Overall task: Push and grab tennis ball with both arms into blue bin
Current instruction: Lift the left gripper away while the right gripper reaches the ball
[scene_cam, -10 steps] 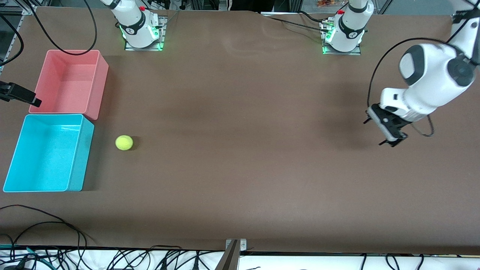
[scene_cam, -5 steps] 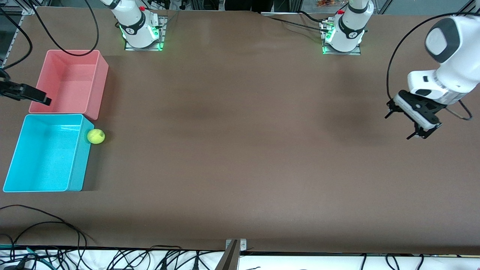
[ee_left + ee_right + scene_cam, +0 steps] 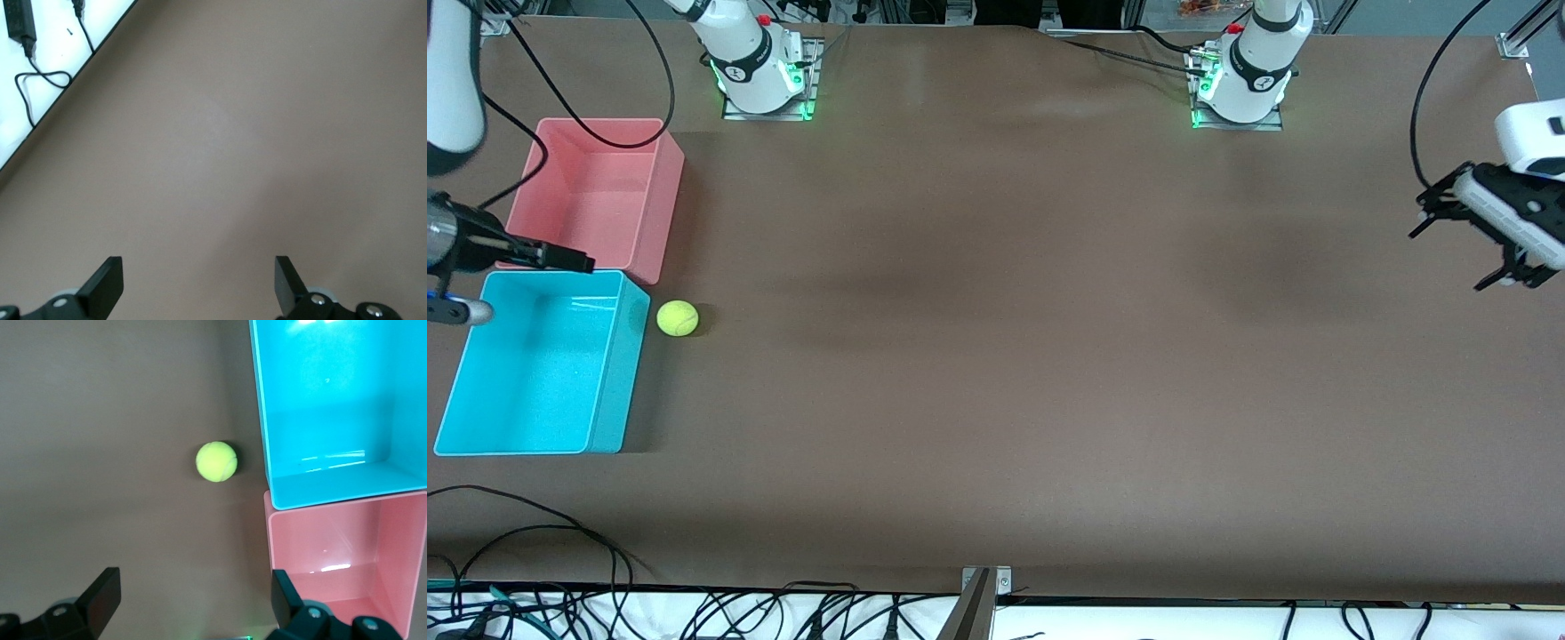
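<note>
The robot's right gripper needs to next go to the tennis ball's sides [image 3: 678, 318] [image 3: 217, 461] and close there, just outside the blue bin.
The tennis ball [image 3: 677, 318] lies on the brown table just outside the blue bin [image 3: 525, 373], a small gap from the bin wall that faces the left arm's end. It also shows in the right wrist view [image 3: 216, 461] beside the blue bin [image 3: 327, 393]. My right gripper [image 3: 560, 262] is open and empty in the air over the line where the blue bin meets the pink bin; its own view [image 3: 193, 590] looks down on the ball. My left gripper [image 3: 1447, 260] is open and empty over the table at the left arm's end, over bare table in its own view [image 3: 197, 277].
A pink bin [image 3: 591, 191] stands against the blue bin, farther from the front camera, and also shows in the right wrist view [image 3: 333, 560]. Both bins are empty. Cables [image 3: 516, 533] lie past the table's near edge. The left wrist view shows the table's edge [image 3: 67, 87].
The ball rolled to the blue bin's wall, then came back a little. The left gripper drew away toward the left arm's end. The right gripper moved in over the bins.
</note>
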`<state>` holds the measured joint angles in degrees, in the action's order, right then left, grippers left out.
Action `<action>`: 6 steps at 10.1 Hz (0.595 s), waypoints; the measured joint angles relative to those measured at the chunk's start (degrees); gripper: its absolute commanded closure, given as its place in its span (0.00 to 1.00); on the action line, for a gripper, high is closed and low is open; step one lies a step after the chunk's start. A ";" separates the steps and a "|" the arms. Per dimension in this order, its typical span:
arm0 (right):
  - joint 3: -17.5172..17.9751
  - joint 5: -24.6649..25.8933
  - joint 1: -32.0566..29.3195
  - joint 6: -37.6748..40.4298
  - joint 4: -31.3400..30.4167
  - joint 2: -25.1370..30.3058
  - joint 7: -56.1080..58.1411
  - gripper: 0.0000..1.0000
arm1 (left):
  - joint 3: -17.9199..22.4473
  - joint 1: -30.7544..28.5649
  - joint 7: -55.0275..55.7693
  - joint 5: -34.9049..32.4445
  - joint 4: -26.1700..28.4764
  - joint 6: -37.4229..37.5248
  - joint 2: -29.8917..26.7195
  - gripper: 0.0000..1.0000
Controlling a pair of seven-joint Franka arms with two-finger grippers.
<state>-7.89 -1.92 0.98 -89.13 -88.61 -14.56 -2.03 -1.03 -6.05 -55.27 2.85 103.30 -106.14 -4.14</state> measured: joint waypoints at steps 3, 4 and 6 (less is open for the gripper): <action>-0.15 0.04 0.02 -6.28 -0.05 -7.71 -5.71 0.00 | 0.02 0.12 5.56 -0.55 -5.18 7.47 -0.07 0.00; -0.14 0.05 0.07 -8.49 -0.02 -9.62 -10.83 0.00 | 0.01 0.14 7.57 -0.56 -6.95 9.62 -0.22 0.00; -0.13 0.06 0.25 -11.87 -0.10 -12.79 -18.31 0.00 | 0.16 0.16 9.52 -0.60 -9.04 12.90 -1.35 0.00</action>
<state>-8.01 -1.86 1.23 -101.01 -88.71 -27.35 -20.34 -0.87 -5.89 -45.75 2.25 94.26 -93.24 -5.49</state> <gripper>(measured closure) 0.000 0.000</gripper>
